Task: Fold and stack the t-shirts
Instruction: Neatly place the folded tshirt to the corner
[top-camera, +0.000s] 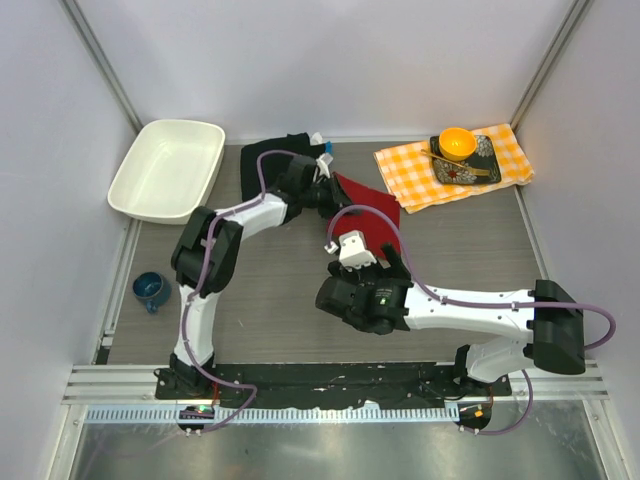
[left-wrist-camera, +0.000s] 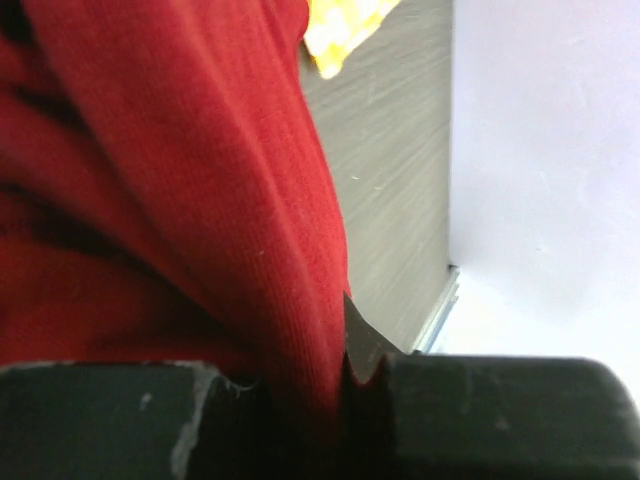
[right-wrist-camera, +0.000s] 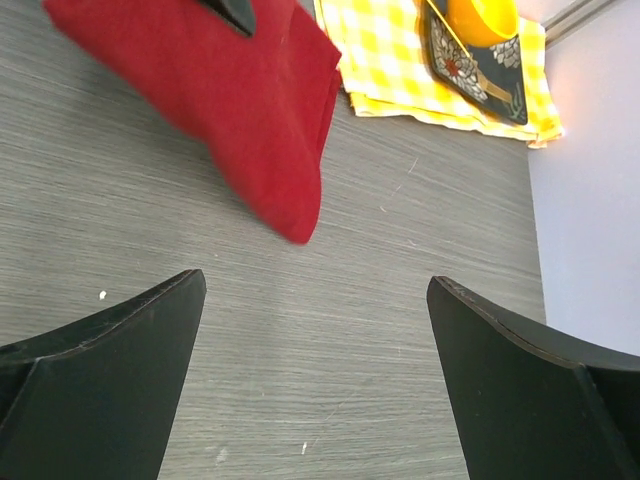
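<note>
The red t-shirt will go down on top of the folded black t-shirt (top-camera: 281, 168) beside the white tub, set there by my left gripper. The red t-shirt is still held in my left gripper over the grey table.
The red t-shirt (top-camera: 368, 212) hangs folded above the grey table, held up by its far-left edge. My left gripper (top-camera: 325, 195) is shut on that edge; in the left wrist view the red cloth (left-wrist-camera: 200, 200) runs down between the jaws (left-wrist-camera: 345, 390). A folded black t-shirt (top-camera: 265, 158) lies just behind, mostly hidden by the left arm, with a bit of white cloth (top-camera: 322, 150) beside it. My right gripper (top-camera: 385, 262) hovers open just near of the red t-shirt (right-wrist-camera: 230, 90). Only bare table lies between its fingers (right-wrist-camera: 315, 300).
A white tub (top-camera: 165, 170) stands at the back left and a blue cup (top-camera: 150, 290) at the left edge. An orange-and-white checked cloth (top-camera: 455, 165) at the back right carries a dark plate and an orange bowl (top-camera: 457, 143). White walls enclose the table.
</note>
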